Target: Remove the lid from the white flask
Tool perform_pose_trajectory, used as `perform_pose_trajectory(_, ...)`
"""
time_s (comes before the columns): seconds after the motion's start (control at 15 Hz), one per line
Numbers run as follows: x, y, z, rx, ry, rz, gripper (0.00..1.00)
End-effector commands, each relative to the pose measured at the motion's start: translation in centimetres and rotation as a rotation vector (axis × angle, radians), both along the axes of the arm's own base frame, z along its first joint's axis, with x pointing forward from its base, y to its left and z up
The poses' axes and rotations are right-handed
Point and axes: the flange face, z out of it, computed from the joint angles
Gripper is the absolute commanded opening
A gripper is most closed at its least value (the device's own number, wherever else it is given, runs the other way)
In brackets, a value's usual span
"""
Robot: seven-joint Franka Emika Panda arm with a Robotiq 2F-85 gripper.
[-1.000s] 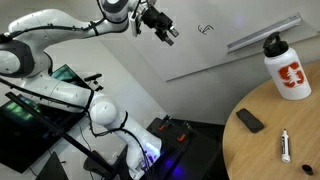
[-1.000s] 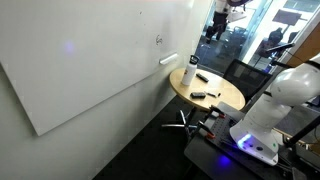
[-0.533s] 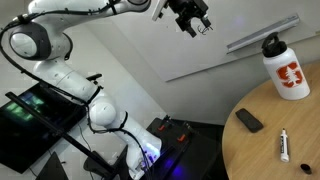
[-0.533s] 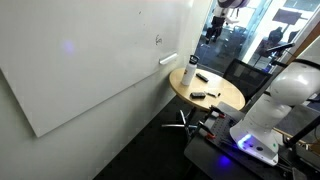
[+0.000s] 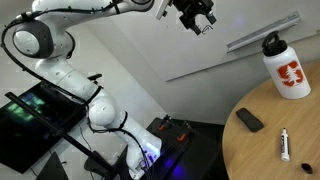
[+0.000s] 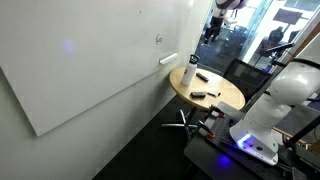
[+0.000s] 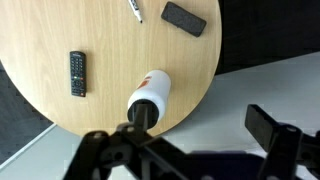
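Note:
Next, I move my gripper to the handle on top (image 5: 271,38) (image 7: 140,114) of the white flask's dark lid and close it there.
The white flask (image 5: 288,74) stands upright near the table's edge, with an orange-red logo and its dark lid (image 5: 272,43) on top. It also shows in an exterior view (image 6: 189,73). In the wrist view I look down on the flask (image 7: 152,92) and its lid (image 7: 143,113). My gripper (image 5: 197,18) is open and empty, high in the air and well away from the flask. In the wrist view the gripper (image 7: 200,125) has its jaws wide apart, with one dark finger (image 7: 270,130) at the right.
The round wooden table (image 5: 260,155) also carries a flat black slab (image 5: 250,121) and a white marker pen (image 5: 286,146). The wrist view adds a black remote (image 7: 77,72). A whiteboard wall lies behind the table, and the robot base (image 6: 265,125) stands beside it.
Over the last second my gripper has swung up and sideways toward the flask's side of the scene. In the last half second it has barely moved. The flask has not moved.

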Motion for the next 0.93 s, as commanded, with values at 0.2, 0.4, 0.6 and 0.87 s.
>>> perform_pose_trajectory(0.2,5.4,-3.8,-5.8,-0.076,-0.105,0.010,1.00)
perform_pose_trajectory(0.4,7.4,-5.3,-9.0,-0.050,-0.083,-0.006,1.00)
perform_pose_trajectory(0.6,8.9,-6.9,-10.3,-0.040,-0.058,0.013,1.00)
perform_pose_trajectory(0.87,8.8,-7.1,-10.8,-0.065,-0.047,-0.002,1.00)
